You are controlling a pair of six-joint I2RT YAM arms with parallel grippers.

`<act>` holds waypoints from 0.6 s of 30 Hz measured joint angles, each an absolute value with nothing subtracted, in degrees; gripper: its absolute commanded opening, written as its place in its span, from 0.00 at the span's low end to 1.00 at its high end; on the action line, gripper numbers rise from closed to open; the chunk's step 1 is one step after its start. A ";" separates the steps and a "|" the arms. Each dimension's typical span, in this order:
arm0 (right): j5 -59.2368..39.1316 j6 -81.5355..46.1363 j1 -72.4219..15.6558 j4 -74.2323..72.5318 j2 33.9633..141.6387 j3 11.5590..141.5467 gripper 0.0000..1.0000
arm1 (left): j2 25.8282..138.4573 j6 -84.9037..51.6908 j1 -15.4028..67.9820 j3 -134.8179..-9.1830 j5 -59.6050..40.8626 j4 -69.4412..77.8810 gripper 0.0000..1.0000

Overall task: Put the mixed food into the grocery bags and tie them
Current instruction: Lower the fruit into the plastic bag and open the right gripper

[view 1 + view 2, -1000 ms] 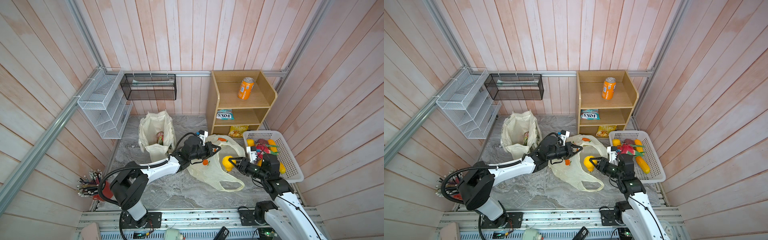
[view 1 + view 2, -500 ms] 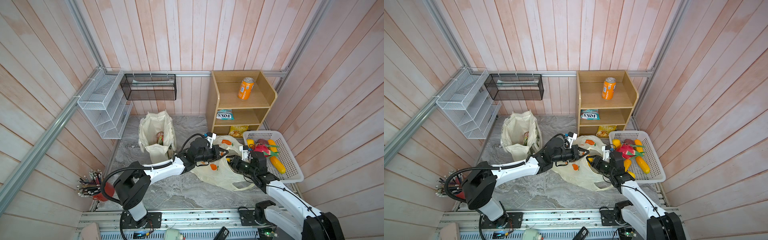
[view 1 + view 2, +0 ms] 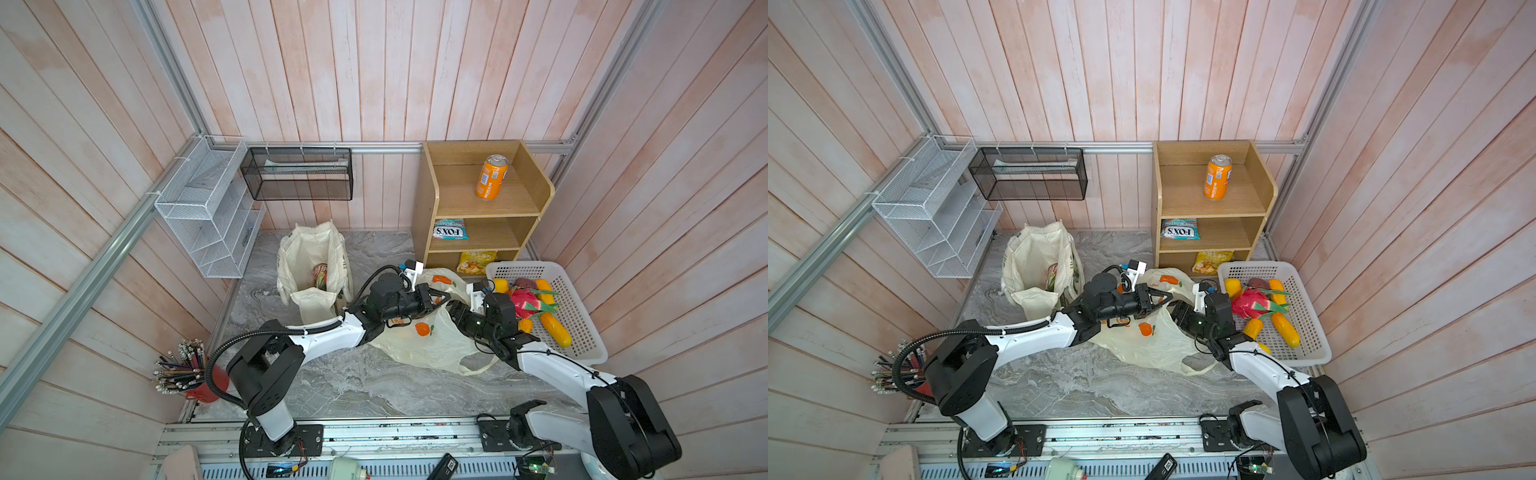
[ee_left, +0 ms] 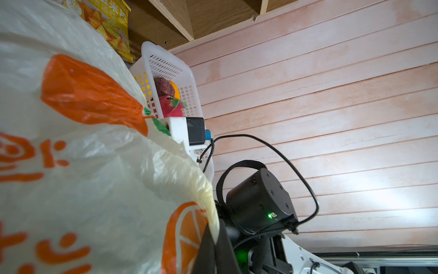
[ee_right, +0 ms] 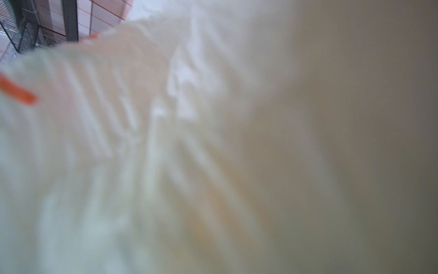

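Observation:
The cream grocery bag's rim point(image 3: 465, 293) is beside the white basket, across the bag's opening from my left gripper. My right gripper will close on it.
The cream plastic grocery bag point(image 3: 432, 345) point(image 3: 1154, 345) printed with orange fruits lies between my arms. My left gripper point(image 3: 439, 296) point(image 3: 1163, 296) is shut on its rolled rim, and the left wrist view shows that rim point(image 4: 213, 220) pinched between the dark fingers point(image 4: 225, 251). My right gripper point(image 3: 455, 309) point(image 3: 1177, 311) reaches into the bag's mouth with its fingertips hidden by film. Blurred cream plastic point(image 5: 142, 142) fills the right wrist view. The canvas tote point(image 3: 309, 257) point(image 3: 1034, 257) stands upright at the left, with a red-printed item point(image 3: 321, 274) inside.
A white basket point(image 3: 582, 332) at the right holds a pink dragon fruit point(image 3: 525, 301), a yellow corn point(image 3: 555, 328) and other toy fruits. The wooden shelf point(image 3: 536, 195) carries an orange can point(image 3: 491, 176) and two packets. A pencil cup point(image 3: 187, 374) stands front left. Wire racks point(image 3: 208, 208) hang on the wall.
My right gripper carried a yellow fruit leftward into the bag's mouth, and the fruit no longer shows. My left gripper moved right and up with the bag's rim.

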State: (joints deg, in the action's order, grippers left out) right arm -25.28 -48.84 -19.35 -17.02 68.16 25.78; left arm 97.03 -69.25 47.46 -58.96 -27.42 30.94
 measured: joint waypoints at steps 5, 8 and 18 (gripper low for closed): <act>-25.30 -47.20 -19.35 -12.93 65.04 27.35 0.84 | 97.03 -69.34 46.54 -57.69 -28.16 32.62 0.00; -25.56 -45.78 -19.35 -9.10 62.26 28.91 0.82 | 97.03 -69.47 45.50 -56.49 -28.18 33.06 0.00; -27.55 -41.76 -19.31 6.13 48.95 32.34 0.65 | 97.03 -69.41 43.20 -54.52 -28.32 33.69 0.00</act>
State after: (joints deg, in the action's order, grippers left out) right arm -27.55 -41.76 -19.31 6.13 48.95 32.34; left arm 97.03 -69.41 43.20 -54.52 -28.32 33.69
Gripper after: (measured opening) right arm 0.681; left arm 0.047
